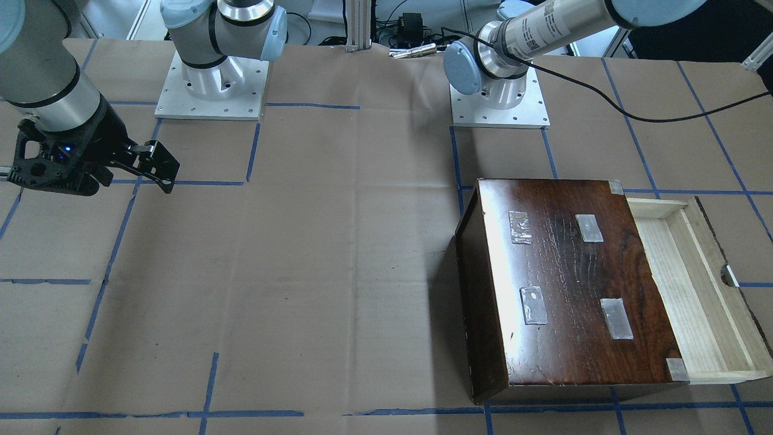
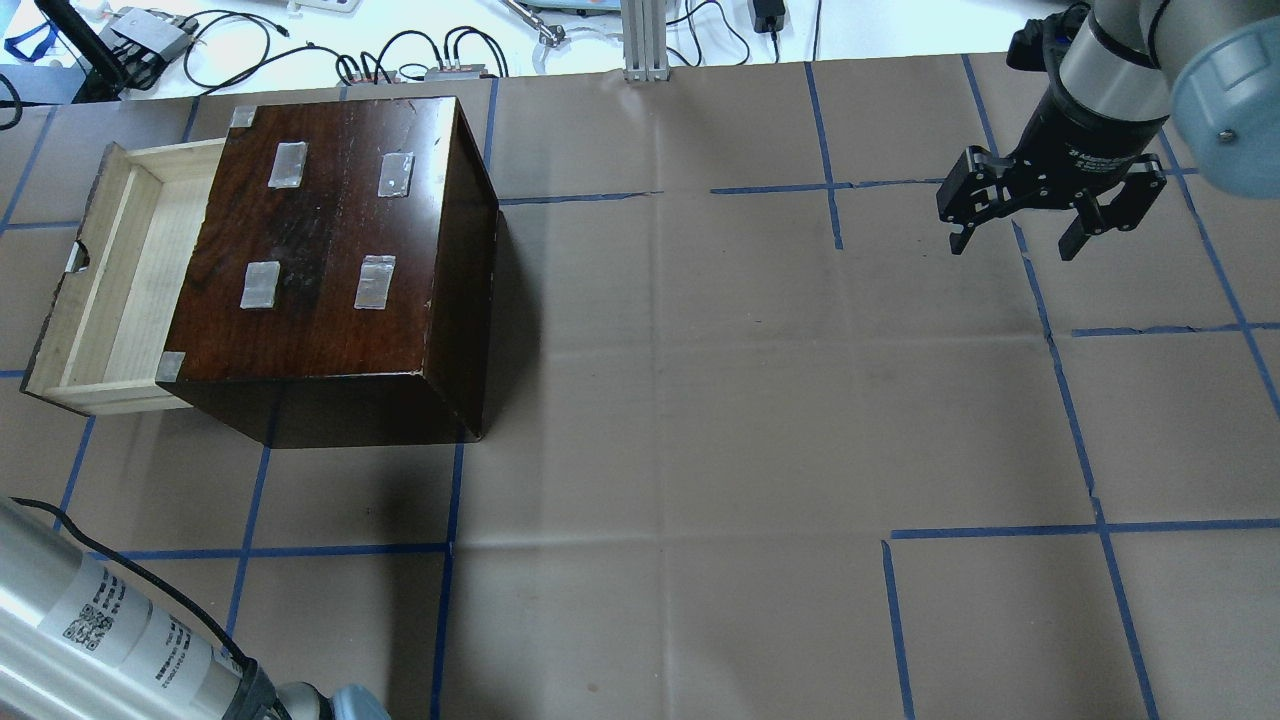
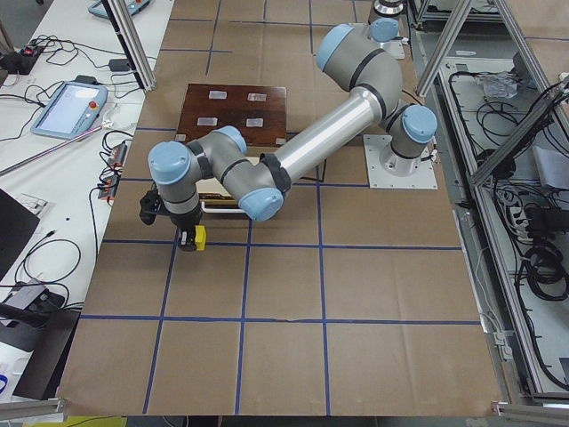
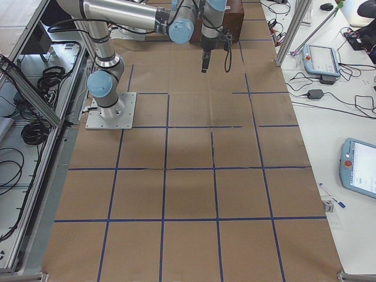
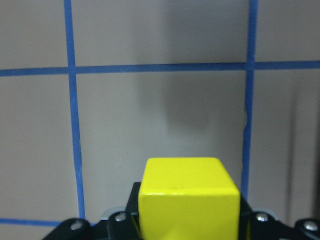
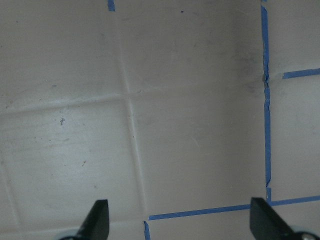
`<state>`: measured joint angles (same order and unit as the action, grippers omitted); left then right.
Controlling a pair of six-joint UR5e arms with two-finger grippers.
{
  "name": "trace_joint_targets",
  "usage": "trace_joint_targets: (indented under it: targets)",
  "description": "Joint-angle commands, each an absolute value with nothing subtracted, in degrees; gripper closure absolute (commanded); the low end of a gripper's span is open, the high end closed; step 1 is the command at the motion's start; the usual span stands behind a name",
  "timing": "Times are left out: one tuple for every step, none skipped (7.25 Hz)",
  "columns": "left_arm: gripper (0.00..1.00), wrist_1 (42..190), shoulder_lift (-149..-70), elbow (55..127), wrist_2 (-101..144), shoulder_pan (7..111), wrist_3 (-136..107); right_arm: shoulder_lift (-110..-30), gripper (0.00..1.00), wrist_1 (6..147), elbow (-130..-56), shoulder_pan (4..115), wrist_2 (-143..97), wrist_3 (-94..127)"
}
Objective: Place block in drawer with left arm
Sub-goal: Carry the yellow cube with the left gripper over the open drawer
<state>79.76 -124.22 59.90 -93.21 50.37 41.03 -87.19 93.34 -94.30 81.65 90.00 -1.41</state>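
Next, my left gripper releases the yellow block halfway (image 1: 675, 286) along the drawer's pale bottom, near the dark box.
The yellow block (image 5: 187, 197) sits between my left gripper's fingers and fills the bottom of the left wrist view, with taped brown paper below it. In the exterior left view my left gripper (image 3: 188, 238) is shut on the block (image 3: 199, 238), out in front of the drawer's dark front, apart from it. The drawer (image 2: 130, 290) stands pulled open from the dark box (image 2: 330, 250), and its pale floor (image 1: 670, 284) is bare. My right gripper (image 2: 1012, 245) is open and empty, far across the table; it also shows in the front-facing view (image 1: 162, 172) and the right wrist view (image 6: 181, 222).
Cables and small devices (image 2: 420, 60) lie along the table's far edge. A loose black cable (image 1: 634, 115) trails from my left arm over the paper. A tablet pendant (image 3: 67, 107) lies on the side bench. Blue tape lines grid the brown paper.
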Motion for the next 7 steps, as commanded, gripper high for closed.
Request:
trace_joint_targets:
  targets:
    - [1.00,79.98,-110.62,71.84,-94.39,53.68,39.56,-87.19,0.00,93.34,-94.31,81.65,90.00,-1.41]
    - [1.00,81.02,-108.48,76.68,-94.57,54.48,38.85,-87.19,0.00,93.34,-94.31,81.65,90.00,-1.41]
    - [1.00,80.60,-108.02,80.47,-94.22,56.15,36.24,-87.19,0.00,93.34,-94.31,81.65,90.00,-1.49]
    - [1.00,80.33,-108.10,83.47,-93.78,59.38,32.73,-87.19,0.00,93.34,-94.31,81.65,90.00,-1.41]
    - [1.00,79.98,-109.15,84.54,-93.69,60.98,31.65,-87.19,0.00,93.34,-94.31,81.65,90.00,-1.41]
    - [1.00,79.89,-110.29,84.72,-91.60,61.43,30.51,-87.10,0.00,93.34,-94.31,81.65,90.00,-1.49]
    - [1.00,79.54,-111.17,85.07,-90.63,62.04,30.41,-87.19,0.00,93.34,-94.31,81.65,90.00,-1.41]
